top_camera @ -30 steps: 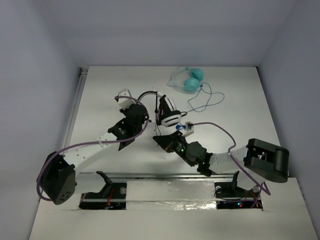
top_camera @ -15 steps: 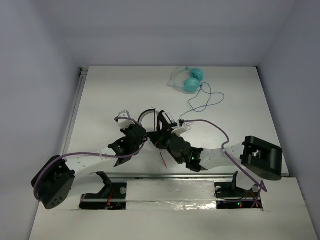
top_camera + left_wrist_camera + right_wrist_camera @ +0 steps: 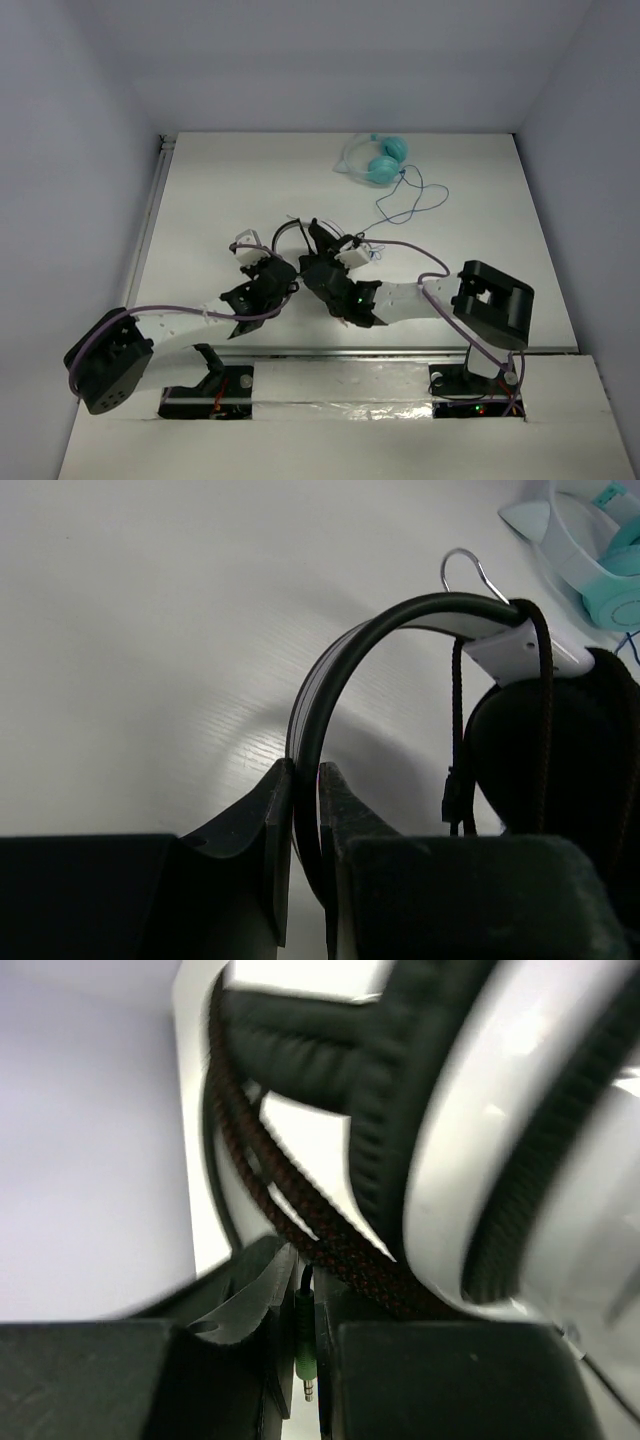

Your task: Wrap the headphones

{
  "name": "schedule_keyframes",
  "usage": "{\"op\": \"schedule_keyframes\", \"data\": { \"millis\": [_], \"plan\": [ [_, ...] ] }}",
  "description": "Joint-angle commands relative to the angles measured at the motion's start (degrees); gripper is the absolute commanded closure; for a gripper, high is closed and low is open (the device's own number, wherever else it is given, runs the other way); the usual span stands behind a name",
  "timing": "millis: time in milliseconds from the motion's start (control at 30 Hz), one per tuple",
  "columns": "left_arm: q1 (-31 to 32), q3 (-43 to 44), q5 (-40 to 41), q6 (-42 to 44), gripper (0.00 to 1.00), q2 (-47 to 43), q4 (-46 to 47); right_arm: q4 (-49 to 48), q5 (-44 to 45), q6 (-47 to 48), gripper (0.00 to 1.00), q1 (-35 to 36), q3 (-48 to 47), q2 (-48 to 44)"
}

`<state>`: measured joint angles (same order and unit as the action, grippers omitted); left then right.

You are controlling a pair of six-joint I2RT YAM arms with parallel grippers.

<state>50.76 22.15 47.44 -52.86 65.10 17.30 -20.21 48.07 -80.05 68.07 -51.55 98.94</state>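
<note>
Next, my left gripper lets go of the headphones on the white table (image 3: 338,251) between the teal headphones and the metal rail.
The headphones (image 3: 350,252) hang between my two grippers over the table's middle. In the left wrist view my left gripper (image 3: 305,776) is shut on their thin black headband (image 3: 325,670), which arcs up to a white hinge and a black earcup (image 3: 565,760). A thin black cable (image 3: 545,710) runs down across that earcup. In the right wrist view my right gripper (image 3: 304,1258) is shut on the cable's green-and-black plug (image 3: 305,1345), tip pointing down. Braided cable (image 3: 300,1200) passes just above the jaws, under the white earcup (image 3: 470,1160). From above, the grippers (image 3: 272,270) (image 3: 318,264) sit close together.
Smaller teal headphones (image 3: 380,158) with a blue cord (image 3: 410,200) lie at the back of the white table (image 3: 200,200), also showing at the left wrist view's top right (image 3: 605,540). Grey walls enclose the table. A metal rail (image 3: 320,352) runs along the near edge.
Both grippers have moved down toward the table, carrying the headphones along. The right arm has folded in to the left. Both grips are unchanged.
</note>
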Motion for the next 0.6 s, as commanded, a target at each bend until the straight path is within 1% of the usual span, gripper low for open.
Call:
{"op": "schedule_keyframes", "data": {
  "millis": [0,33,133,167,200,233,267,300,333,467,567],
  "plan": [
    [4.2,2.5,-4.4,-1.8,1.0,0.0,2.5,3.2,8.2,-6.6,1.0,-4.9,-4.5,0.8],
    [4.2,3.0,-4.2,-1.5,1.0,0.6,2.3,4.9,7.4,-9.0,1.0,-5.6,-4.8,1.1],
    [4.9,4.7,-2.1,-0.8,1.0,3.5,1.9,7.2,5.4,-11.2,1.0,-7.8,-6.2,1.8],
    [4.9,5.0,-2.3,-0.3,1.0,3.7,2.5,7.2,5.2,-10.9,1.0,-7.8,-6.9,2.0],
    [5.4,5.5,-2.6,0.2,1.0,4.4,3.9,10.1,5.2,-10.0,0.97,-7.8,-9.7,4.7],
    [5.4,5.5,-2.6,0.2,1.0,4.4,3.9,10.1,5.2,-10.0,0.97,-7.8,-9.7,4.8],
    [5.4,5.8,-3.1,0.5,1.0,4.4,4.1,11.7,5.0,-9.7,0.97,-7.8,-12.7,5.9],
    [5.4,6.2,-3.1,0.7,1.0,4.6,3.5,15.0,4.4,-9.9,0.97,-7.8,-14.1,7.0],
    [5.4,7.1,-3.0,0.7,1.0,5.0,3.2,16.0,4.0,-10.1,0.97,-7.8,-15.2,9.2],
    [5.4,7.7,-3.7,1.3,1.0,6.6,3.4,13.7,1.8,-9.2,0.96,-7.8,-14.7,11.6],
    [5.4,8.3,-3.8,0.5,1.0,8.4,2.1,14.1,0.5,-7.1,0.95,-7.8,-14.6,12.3]
  ]
}}
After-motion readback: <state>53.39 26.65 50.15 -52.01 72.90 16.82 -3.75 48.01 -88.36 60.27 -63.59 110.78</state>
